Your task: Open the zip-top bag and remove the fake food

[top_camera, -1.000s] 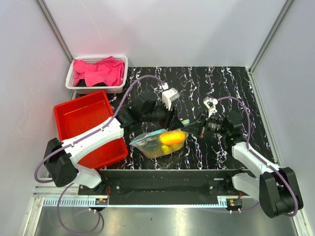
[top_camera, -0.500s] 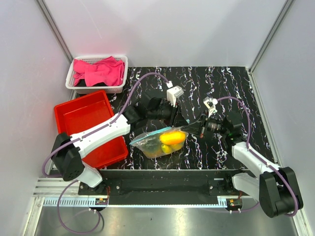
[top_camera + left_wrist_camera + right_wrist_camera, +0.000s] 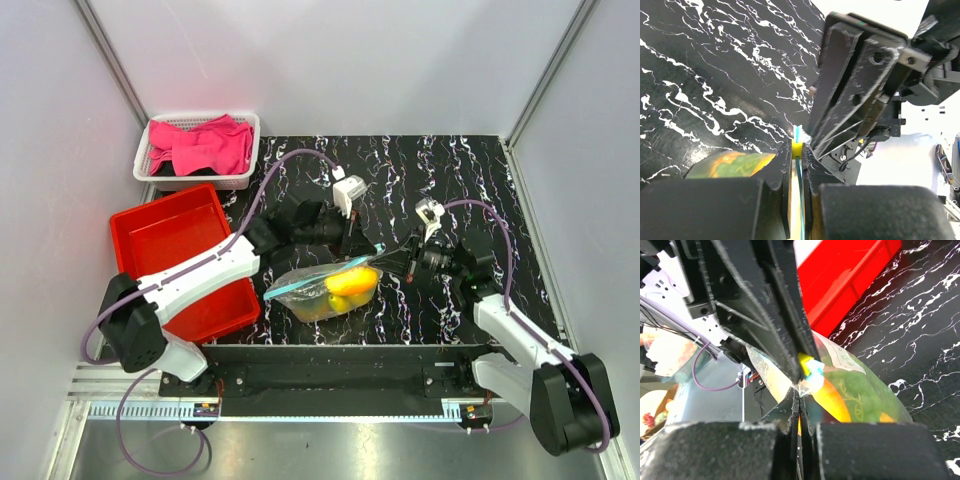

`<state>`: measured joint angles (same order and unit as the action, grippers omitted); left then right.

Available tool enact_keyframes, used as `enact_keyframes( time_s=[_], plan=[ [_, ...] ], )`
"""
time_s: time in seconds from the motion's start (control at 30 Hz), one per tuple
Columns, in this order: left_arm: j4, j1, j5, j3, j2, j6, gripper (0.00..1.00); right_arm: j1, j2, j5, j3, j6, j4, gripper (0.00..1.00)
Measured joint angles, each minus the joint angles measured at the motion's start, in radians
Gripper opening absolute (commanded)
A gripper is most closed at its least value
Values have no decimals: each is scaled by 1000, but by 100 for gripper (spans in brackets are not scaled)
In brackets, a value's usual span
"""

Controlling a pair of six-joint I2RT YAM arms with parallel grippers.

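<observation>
Next, my left gripper lets go of the yellow slider at the end of the bag's zip [image 3: 279, 299] nearest the red bin. The slider is now at the table's middle front.
The zip-top bag [image 3: 305, 292] lies at the table's middle front, its light blue zip strip [image 3: 320, 272] rising toward the right end. Fake food shows through the plastic: a yellow-orange piece [image 3: 351, 281] and green pieces [image 3: 867, 395]. My left gripper [image 3: 362, 248] comes from the left and is shut on the zip strip [image 3: 799, 172] just behind its yellow slider [image 3: 797, 148]. Facing it from the right, my right gripper [image 3: 387, 263] is shut on the bag's clear corner [image 3: 807, 388] below the slider [image 3: 805, 361]. The two grippers almost touch.
A red bin [image 3: 165, 235] stands left of the bag, under the left arm. A white basket [image 3: 156, 172] with a pink cloth [image 3: 205, 143] sits at the back left. Grey walls close in the table's sides and back.
My left gripper has gone from open to shut on the zip strip at the slider end. The bag's right end has risen slightly. The right gripper has stayed shut on the bag.
</observation>
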<state>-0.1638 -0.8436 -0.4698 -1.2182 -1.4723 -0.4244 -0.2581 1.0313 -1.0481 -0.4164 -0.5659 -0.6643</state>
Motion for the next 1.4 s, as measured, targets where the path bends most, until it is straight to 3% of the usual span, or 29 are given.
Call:
enact_keyframes(
  time_s=[0.17,0.43,0.67,0.73,1.4],
  plan=[
    [27,2,-1,52,47,-2,0,-12,-76,35,6,34,68,0],
    [23,16,-16,114,131,-4,0,-16,-57,16,5,34,43,2],
    [-4,35,-48,114,131,-16,0,-9,49,-53,5,-63,-84,40],
    [-6,38,-57,114,131,-19,0,-8,54,-64,5,-80,-110,43],
    [-8,23,-108,114,130,-21,0,-8,72,-98,5,-146,-213,35]
  ],
)
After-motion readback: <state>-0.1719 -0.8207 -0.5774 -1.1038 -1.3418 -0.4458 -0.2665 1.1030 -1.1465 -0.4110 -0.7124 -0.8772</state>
